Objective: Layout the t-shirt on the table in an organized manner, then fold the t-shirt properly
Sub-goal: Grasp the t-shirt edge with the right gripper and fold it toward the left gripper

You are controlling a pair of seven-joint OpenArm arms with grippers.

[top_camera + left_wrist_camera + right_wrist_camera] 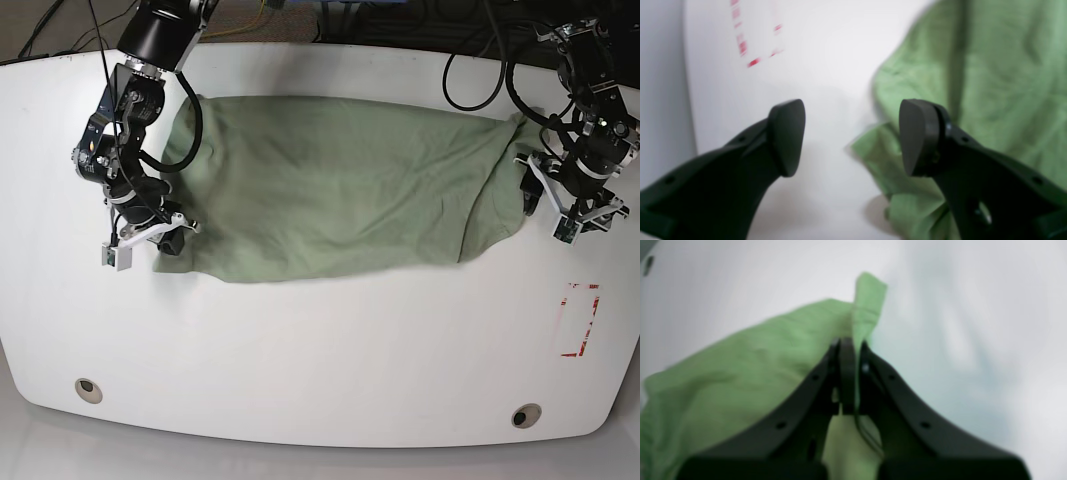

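Observation:
Next, I let go of the t-shirt's corner with my right gripper on the t-shirt's back edge [487, 115], under the hanging black cable loop.
The pale green t-shirt [330, 190] lies spread lengthwise across the back half of the white table [320, 350], still wrinkled. My right gripper [168, 240], on the left of the base view, is shut on the shirt's near-left corner. In the right wrist view the shut fingertips [846, 343] pinch a raised fold of the t-shirt [750, 360]. My left gripper [552, 205] stands open just off the shirt's right end. In the left wrist view the left gripper [853, 138] has bare table and a corner of the t-shirt between its pads, and the rest of the t-shirt [990, 83] lies beside the right finger [918, 136].
Red tape marks [580, 320] sit near the table's right edge, also seen as red tape [743, 46]. Two round grommets [86, 388] [527, 414] lie along the front edge. Black cables [480, 60] hang over the table's back edge.

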